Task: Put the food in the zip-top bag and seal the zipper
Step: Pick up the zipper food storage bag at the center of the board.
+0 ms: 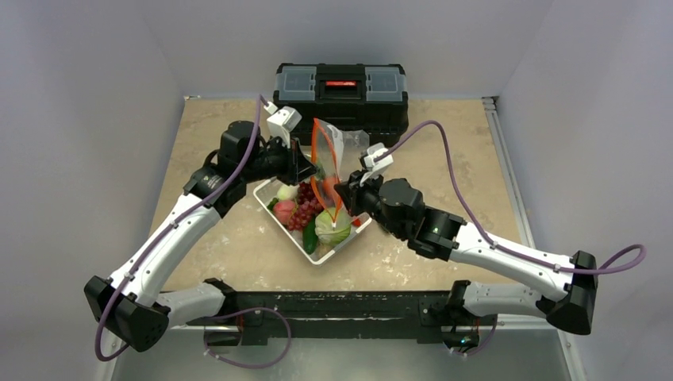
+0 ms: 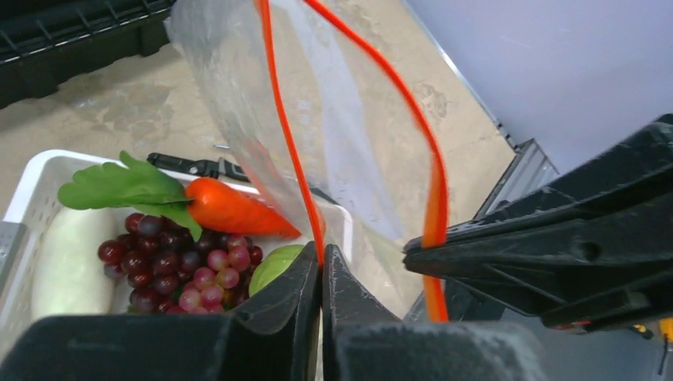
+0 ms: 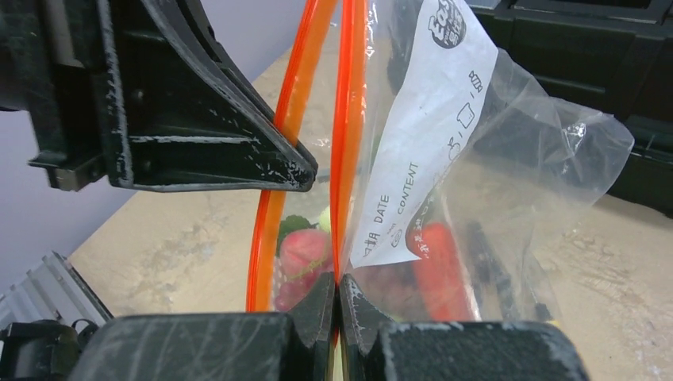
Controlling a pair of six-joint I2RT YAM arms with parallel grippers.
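Next, I take a new grip on the bag's strip (image 3: 344,190) with my right gripper and carry the bag beside the basket, because the bag hangs over the food and ties up both grippers.
The clear zip-top bag (image 1: 333,151) hangs upright above the white basket (image 1: 321,258), its mouth held apart. My left gripper (image 1: 315,171) is shut on one orange-red zipper strip (image 2: 290,135). My right gripper (image 1: 343,193) is shut on the other strip (image 3: 348,119). The food lies in the basket: carrot (image 2: 230,208), dark red grapes (image 2: 171,266), white oblong (image 2: 67,266), pale green cabbage (image 1: 332,228), pink piece (image 3: 305,252), cucumber (image 1: 309,238). The bag looks empty. Its white label (image 3: 424,135) faces the right wrist camera.
A black toolbox (image 1: 341,91) stands at the back of the table, right behind the bag. A black-handled tool (image 2: 194,165) lies on the table beside the basket. The table's raised metal edge (image 1: 508,182) runs along the right.
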